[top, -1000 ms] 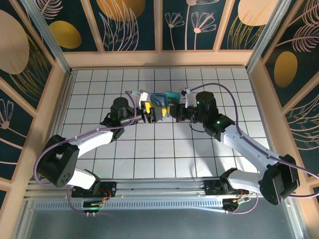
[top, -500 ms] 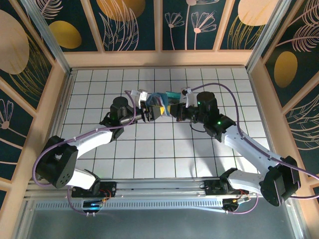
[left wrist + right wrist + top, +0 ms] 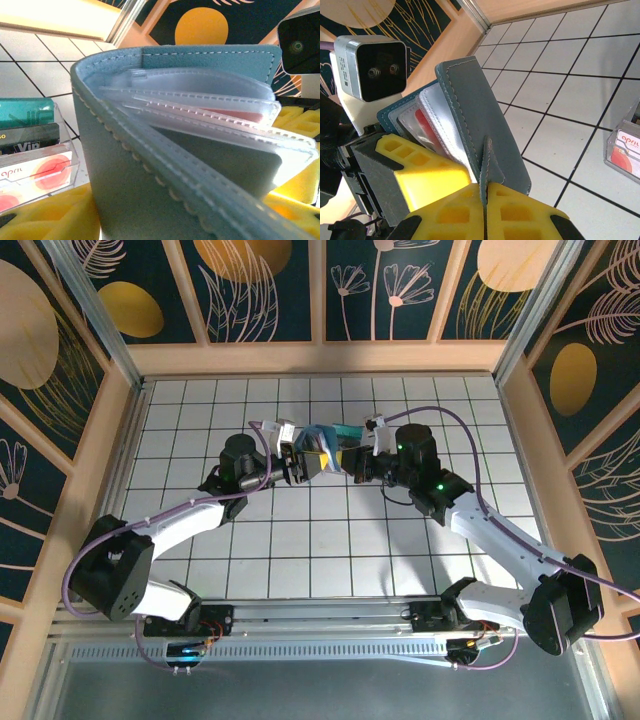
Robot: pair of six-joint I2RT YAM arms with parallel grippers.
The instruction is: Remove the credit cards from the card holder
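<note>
The robot's right gripper holds only the card holder's thin flap, so it should grip the front panel's edge (image 3: 521,175) to swing that panel off the clear sleeves.
The slate-blue card holder (image 3: 320,452) hangs above the tiles between both grippers, its panels fanned apart. My right gripper (image 3: 485,196) is shut on a thin stitched flap of the card holder (image 3: 485,115). My left gripper (image 3: 170,212) is open wide around the holder (image 3: 150,190) and its clear sleeves, with yellow fingers (image 3: 45,215) either side. A credit card with red on it (image 3: 235,114) sits inside a clear sleeve, also seen as a red strip (image 3: 423,126) in the right wrist view. In the top view the left gripper (image 3: 296,462) and right gripper (image 3: 354,466) face each other.
A clear plastic case (image 3: 35,150) holding teal, black and whitish cards with red blotches stands on the white tiles beside the grippers; its corner (image 3: 624,145) appears at the right, and its teal top (image 3: 346,430) behind the holder. Wooden walls (image 3: 320,358) ring the tiled floor.
The left gripper is open around the card holder. Both grippers have stayed almost in place.
</note>
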